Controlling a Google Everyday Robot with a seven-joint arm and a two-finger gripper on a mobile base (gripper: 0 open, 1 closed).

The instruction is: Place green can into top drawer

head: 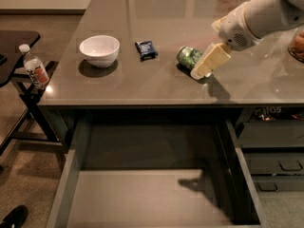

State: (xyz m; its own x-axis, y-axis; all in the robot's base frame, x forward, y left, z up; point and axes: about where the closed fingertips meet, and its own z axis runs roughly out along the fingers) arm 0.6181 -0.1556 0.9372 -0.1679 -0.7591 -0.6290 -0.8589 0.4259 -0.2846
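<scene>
Next, I move my gripper over the green can lying on the desk and close it around the middle of its body (195, 62).
The green can (187, 56) lies on its side on the grey desk top (142, 87), right of centre. My gripper (204, 68), cream-coloured on a white arm coming in from the upper right, is down at the can's right end and hides that end. The top drawer (133, 198) stands pulled out below the desk's front edge, wide and shallow with a pale grey bottom and nothing in it. The arm's shadow falls on the drawer's bottom at the right.
A white bowl (99, 50) and a small dark blue packet (146, 49) sit on the desk left of the can. A water bottle (34, 66) stands on a black stand at the left. Narrower dark drawers (275, 165) are at the lower right.
</scene>
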